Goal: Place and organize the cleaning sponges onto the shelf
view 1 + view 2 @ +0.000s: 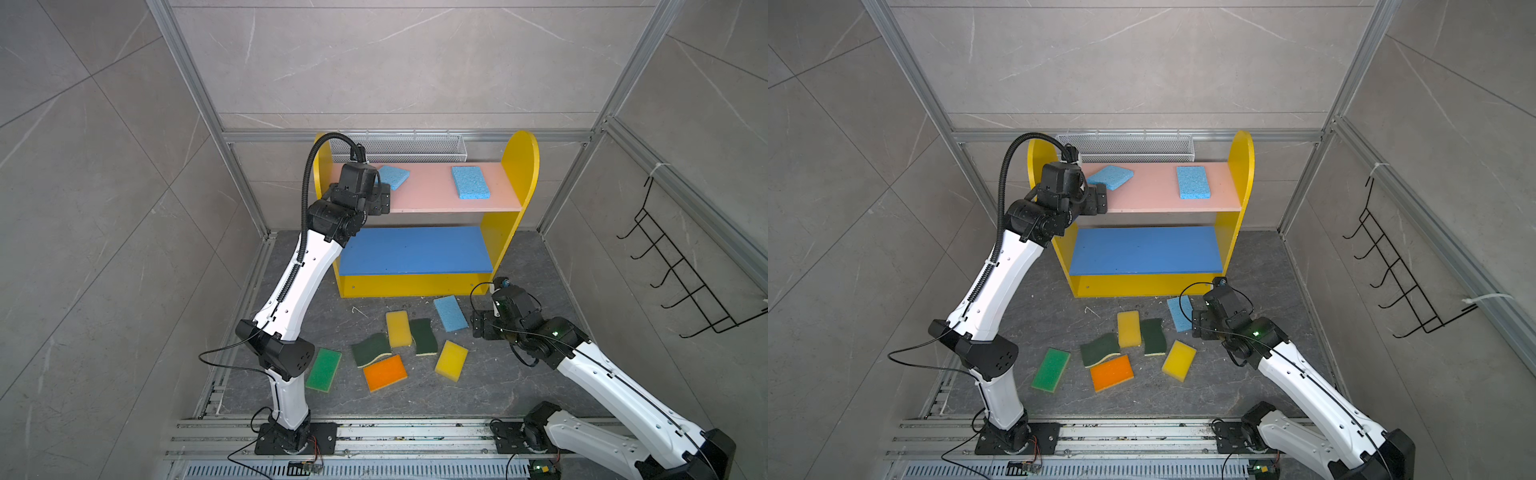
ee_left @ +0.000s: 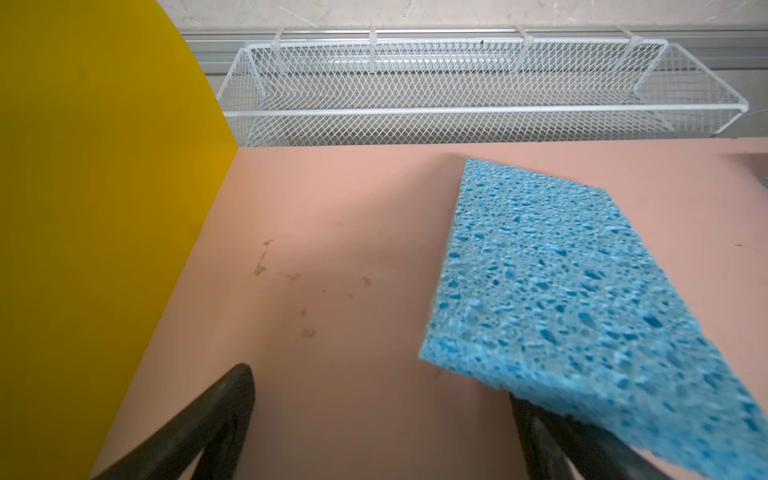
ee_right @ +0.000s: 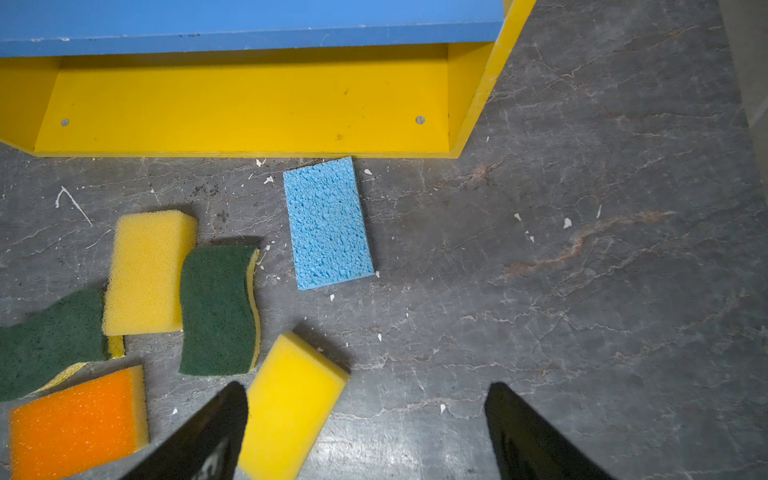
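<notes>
The light blue sponge is lying crooked over one finger of my left gripper, so next I move across and grab both long edges at its near end (image 2: 600, 376).
The shelf (image 1: 432, 195) (image 1: 1150, 191) carries two light blue cleaning sponges on its pink board. One (image 1: 471, 182) lies flat at the right. The other (image 1: 395, 176) (image 2: 561, 282) lies askew at the left, its near corner over one finger of my left gripper (image 1: 384, 199) (image 2: 380, 382), which is open. On the floor are a light blue sponge (image 1: 451, 312) (image 3: 328, 224), two yellow (image 1: 399, 328) (image 3: 291, 403), two dark green (image 1: 371, 349) (image 1: 424, 336), an orange one (image 1: 385, 372) and a bright green one (image 1: 323, 369). My right gripper (image 1: 478, 324) (image 3: 368, 388) hovers open beside them.
A white wire-mesh basket (image 1: 399, 147) (image 2: 457, 83) hangs on the back rail just behind the shelf. A black wire hook rack (image 1: 681, 270) is fixed to the right wall. Aluminium posts frame the corners. The blue middle board (image 1: 415, 249) is bare.
</notes>
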You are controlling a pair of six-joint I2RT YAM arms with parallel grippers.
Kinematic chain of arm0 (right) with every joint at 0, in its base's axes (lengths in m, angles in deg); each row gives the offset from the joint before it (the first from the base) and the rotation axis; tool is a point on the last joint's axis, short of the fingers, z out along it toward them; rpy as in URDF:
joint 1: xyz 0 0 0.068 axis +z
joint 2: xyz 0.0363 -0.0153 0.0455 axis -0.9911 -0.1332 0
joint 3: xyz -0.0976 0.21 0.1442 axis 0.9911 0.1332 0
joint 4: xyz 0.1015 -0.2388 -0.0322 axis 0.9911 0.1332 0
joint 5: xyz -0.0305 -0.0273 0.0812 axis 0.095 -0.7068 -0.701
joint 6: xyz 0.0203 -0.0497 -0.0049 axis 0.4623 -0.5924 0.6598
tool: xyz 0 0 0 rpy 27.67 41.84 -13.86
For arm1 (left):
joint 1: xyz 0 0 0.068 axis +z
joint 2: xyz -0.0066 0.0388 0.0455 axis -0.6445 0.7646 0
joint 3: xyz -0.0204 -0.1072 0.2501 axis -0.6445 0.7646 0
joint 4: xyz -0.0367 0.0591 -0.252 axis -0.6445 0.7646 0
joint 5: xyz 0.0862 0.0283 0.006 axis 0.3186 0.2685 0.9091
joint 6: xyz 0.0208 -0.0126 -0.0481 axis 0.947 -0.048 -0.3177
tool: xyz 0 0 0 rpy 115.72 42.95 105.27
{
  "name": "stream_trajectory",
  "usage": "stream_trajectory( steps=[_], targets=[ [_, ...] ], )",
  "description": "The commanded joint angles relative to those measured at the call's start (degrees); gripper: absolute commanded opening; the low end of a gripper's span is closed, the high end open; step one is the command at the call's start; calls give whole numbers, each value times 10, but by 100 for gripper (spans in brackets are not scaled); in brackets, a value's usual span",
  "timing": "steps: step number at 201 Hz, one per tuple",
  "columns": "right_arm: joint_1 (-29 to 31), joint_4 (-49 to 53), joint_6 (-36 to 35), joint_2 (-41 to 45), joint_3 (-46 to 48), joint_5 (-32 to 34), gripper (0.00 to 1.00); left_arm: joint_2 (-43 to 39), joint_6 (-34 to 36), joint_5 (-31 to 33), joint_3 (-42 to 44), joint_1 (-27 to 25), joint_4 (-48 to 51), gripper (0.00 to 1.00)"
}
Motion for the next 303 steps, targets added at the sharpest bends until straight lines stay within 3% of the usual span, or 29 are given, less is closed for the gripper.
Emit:
stream_trajectory(
  steps=[1,54,100,125,148,205,303],
  targets=[
    [3,13,-8,6,-8,11,92,-42,-20,-38,28,-1,-7,96],
    [3,15,-5,5,-16,5,92,-77,0,24,43,-6,1,91],
    [3,17,5,5,-18,-12,92,-111,-7,-15,63,-8,-9,91],
    [3,20,5,7,-23,-14,92,-120,6,-77,77,-8,-46,94],
    [3,24,5,9,-29,-14,92,-97,8,-128,52,-9,-49,96],
    [3,38,-2,18,-37,-3,92,-8,4,-126,-54,-7,4,100],
    [3,77,-17,45,-57,43,92,41,-4,-147,-70,-8,-1,100]
  ],
)
